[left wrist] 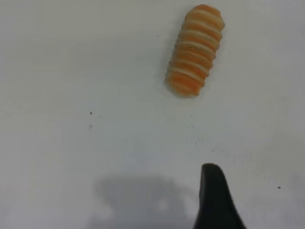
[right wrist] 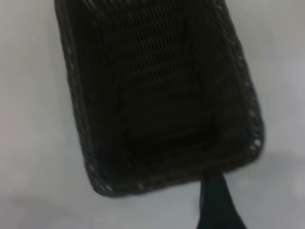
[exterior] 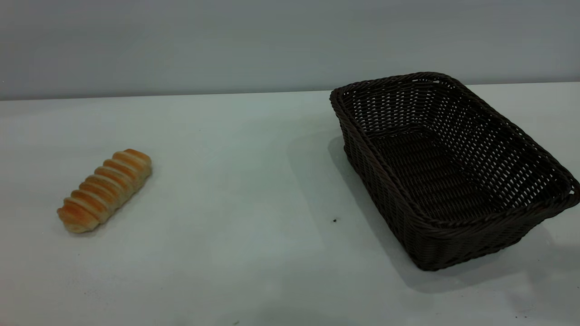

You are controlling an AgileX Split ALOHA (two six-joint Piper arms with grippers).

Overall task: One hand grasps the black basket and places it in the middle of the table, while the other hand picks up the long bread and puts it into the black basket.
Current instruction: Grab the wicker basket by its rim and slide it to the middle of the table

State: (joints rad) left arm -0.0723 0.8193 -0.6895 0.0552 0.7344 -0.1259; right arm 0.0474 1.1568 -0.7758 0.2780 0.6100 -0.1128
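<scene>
The rim of the black basket's near short end [exterior: 555,206] [right wrist: 234,164], beside the corner farthest from the long bread, will be gripped by my right gripper.
The long bread [exterior: 105,190], a golden-orange roll with pale ridges, lies on the left part of the white table [exterior: 235,181]. The black basket [exterior: 471,235], dark woven wicker, stands empty on the right part of the table. Neither arm appears in the exterior view. In the left wrist view a black part of my left gripper [left wrist: 215,202] hangs above bare table, some way short of the long bread [left wrist: 195,50]. In the right wrist view a black part of my right gripper [right wrist: 217,202] hovers just outside one short end of the black basket [right wrist: 95,157].
A grey wall [exterior: 226,40] runs behind the table's far edge. A tiny dark speck [exterior: 335,220] sits on the tabletop between bread and basket. A wide stretch of table separates the two objects.
</scene>
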